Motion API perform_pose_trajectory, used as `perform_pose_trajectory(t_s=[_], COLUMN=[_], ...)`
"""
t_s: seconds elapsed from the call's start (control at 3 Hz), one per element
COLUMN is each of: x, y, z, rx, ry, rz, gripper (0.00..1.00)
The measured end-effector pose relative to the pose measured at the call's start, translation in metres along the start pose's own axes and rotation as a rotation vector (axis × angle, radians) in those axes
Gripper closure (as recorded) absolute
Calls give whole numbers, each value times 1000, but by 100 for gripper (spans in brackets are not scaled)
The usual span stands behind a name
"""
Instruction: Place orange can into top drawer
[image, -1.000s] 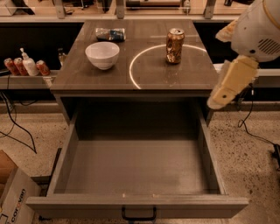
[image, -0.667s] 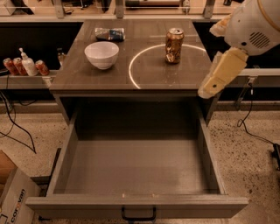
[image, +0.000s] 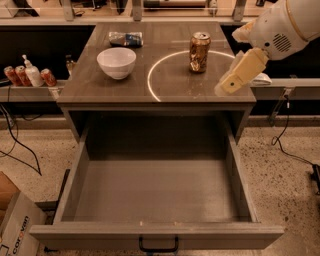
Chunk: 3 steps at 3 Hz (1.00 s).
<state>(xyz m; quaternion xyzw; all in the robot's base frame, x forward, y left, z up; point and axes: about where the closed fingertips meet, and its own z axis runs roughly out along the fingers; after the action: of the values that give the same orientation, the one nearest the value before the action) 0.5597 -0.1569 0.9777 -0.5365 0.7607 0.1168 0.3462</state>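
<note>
I will next move my gripper to the orange can's upper half (image: 200, 44) on the grey counter top and close it there.
The orange can (image: 199, 52) stands upright on the grey counter top (image: 100, 87), at the back right, inside a bright ring of light. The top drawer (image: 155, 192) is pulled fully open below the counter and is empty; its black pull handle (image: 158, 245) is at the bottom edge. My gripper (image: 229, 85) hangs from the white arm (image: 277, 27) at the counter's right edge, to the right of the can and nearer the front, apart from it.
A white bowl (image: 116, 62) sits on the counter's left half, with a blue-and-white packet (image: 125, 38) behind it. Small red cans (image: 20, 76) and a white bottle (image: 32, 73) stand on a shelf at far left. A cardboard box (image: 12, 220) sits at bottom left. Cables lie on the floor.
My arm and gripper have moved left and back, from beside the counter's right edge to over its right rim, closer to the can. The can has not moved.
</note>
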Motion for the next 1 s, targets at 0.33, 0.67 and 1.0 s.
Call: perform_pose_trajectory(t_s=[0.33, 0.67, 1.0], x=[-3, -5, -1], y=[-47, -49, -50], z=[41, 41, 50], rx=[-28, -26, -26], ry=[-25, -29, -28], rz=[26, 25, 60], gripper=[0, 0, 0])
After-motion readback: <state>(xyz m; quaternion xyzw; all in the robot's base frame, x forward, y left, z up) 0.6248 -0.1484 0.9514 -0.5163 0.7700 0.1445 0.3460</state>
